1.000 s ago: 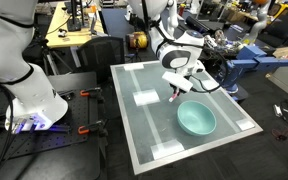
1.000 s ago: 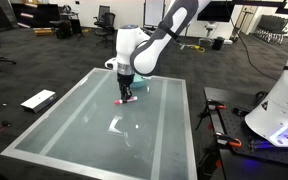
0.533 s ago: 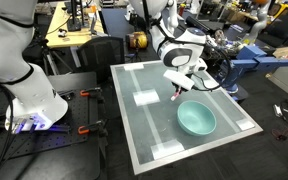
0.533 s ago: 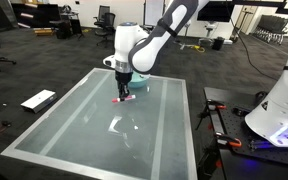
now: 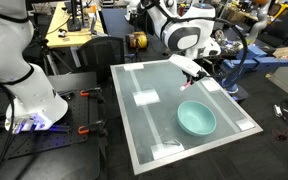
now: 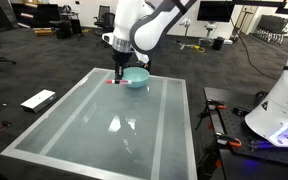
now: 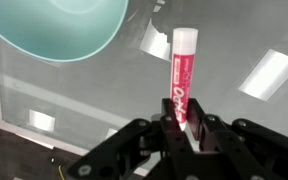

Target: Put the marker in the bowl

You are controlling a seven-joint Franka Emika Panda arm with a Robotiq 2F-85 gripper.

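Note:
Next, my gripper lets go of the marker, which is still raised above the table. The marker will then lie across the inside bottom of the teal bowl (image 5: 194,121).
My gripper (image 7: 180,125) is shut on the pink-red marker (image 7: 180,75), which sticks out from between the jaws with its white cap end away from me. In an exterior view the gripper (image 5: 191,78) holds the marker (image 5: 187,84) raised above the table, up and to the left of the teal bowl (image 5: 196,119). In an exterior view the gripper (image 6: 117,74) and marker (image 6: 114,82) hang just left of the bowl (image 6: 136,77). In the wrist view the bowl (image 7: 56,28) fills the upper left, beside the marker.
The glass-topped table (image 5: 149,125) has white light reflections (image 5: 146,98) and a pale border. The robot arm's white base (image 5: 24,80) stands beside the table. Office chairs, desks and cables surround the table.
The gripper has lifted the marker off the table and risen; in the exterior views the arm is higher and the bowl still shows beside the gripper.

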